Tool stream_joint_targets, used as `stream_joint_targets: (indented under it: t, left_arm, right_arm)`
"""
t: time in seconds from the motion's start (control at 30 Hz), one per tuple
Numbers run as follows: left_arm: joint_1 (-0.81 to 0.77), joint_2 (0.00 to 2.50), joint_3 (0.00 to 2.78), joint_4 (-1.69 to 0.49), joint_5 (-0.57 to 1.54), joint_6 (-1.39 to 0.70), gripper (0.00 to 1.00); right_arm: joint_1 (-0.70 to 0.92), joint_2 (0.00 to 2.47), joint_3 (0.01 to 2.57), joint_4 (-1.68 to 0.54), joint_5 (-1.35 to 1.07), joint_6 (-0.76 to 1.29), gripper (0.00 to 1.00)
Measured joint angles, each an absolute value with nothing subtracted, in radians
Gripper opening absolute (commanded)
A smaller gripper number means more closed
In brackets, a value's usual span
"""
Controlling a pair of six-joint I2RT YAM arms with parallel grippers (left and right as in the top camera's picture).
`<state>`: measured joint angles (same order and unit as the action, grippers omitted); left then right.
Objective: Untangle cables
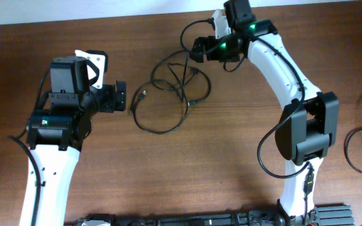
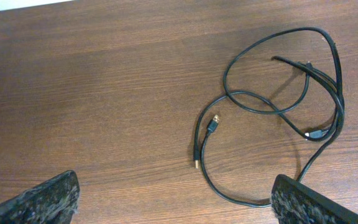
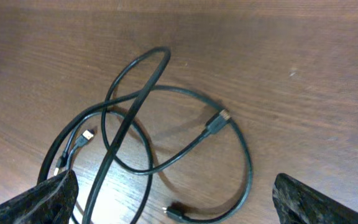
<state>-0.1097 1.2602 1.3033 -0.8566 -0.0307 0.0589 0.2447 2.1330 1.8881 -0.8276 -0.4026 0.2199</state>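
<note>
The fingers of my right gripper should close on the black cable's straight, raised part (image 1: 185, 74) (image 3: 121, 132) that goes across the loops, just on the near side of the cable's far bend.
The cables (image 1: 168, 88) are thin black cords lying in overlapping loops on the wooden table, mid-table between the arms. In the left wrist view the cables (image 2: 272, 112) spread to the right, with two gold-tipped plugs (image 2: 213, 123) near the middle. In the right wrist view the cables (image 3: 129, 118) cross below the camera, with a plug end (image 3: 216, 121) inside a loop. My left gripper (image 1: 123, 97) (image 2: 176, 186) is open and empty, just left of the loops. My right gripper (image 1: 195, 50) (image 3: 176, 186) is open and empty, over the tangle's upper right.
Another black cord loop (image 1: 360, 147) lies at the table's right edge, beside the right arm's base. The table's far edge meets a white wall (image 1: 74, 9). A thicker black wire fixed to the right arm curves by its wrist (image 1: 186, 31).
</note>
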Motion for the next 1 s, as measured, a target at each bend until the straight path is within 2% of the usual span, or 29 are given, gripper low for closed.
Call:
stream_joint_targets:
  t: [0.3, 0.33, 0.4, 0.43, 0.47, 0.73, 1.0]
  left_arm:
    - [-0.110, 1.260, 1.303, -0.857, -0.030, 0.059, 0.99]
    - [-0.110, 1.260, 1.303, -0.857, -0.030, 0.059, 0.99]
    - [-0.110, 1.260, 1.303, -0.857, -0.030, 0.059, 0.99]
    - [-0.110, 1.260, 1.303, -0.857, -0.030, 0.059, 0.99]
    - [-0.110, 1.260, 1.303, -0.857, -0.030, 0.059, 0.99]
    - [-0.110, 1.260, 1.303, -0.856, -0.031, 0.059, 0.99]
    - [-0.110, 1.260, 1.303, -0.857, -0.030, 0.059, 0.99]
  right_arm:
    - [0.313, 2.133, 1.738, -0.700, -0.403, 0.332, 0.99]
    - [0.317, 2.133, 1.723, -0.694, -0.403, 0.344, 0.93]
    - [0.323, 2.133, 1.701, -0.686, -0.403, 0.357, 0.69]
    - [0.325, 2.133, 1.695, -0.686, -0.403, 0.367, 0.31]
    - [0.327, 2.133, 1.690, -0.682, -0.402, 0.369, 0.06]
    - [0.327, 2.133, 1.685, -0.711, -0.371, 0.373, 0.04]
    - [0.313, 2.072, 1.771, -0.877, -0.269, 0.314, 0.04]
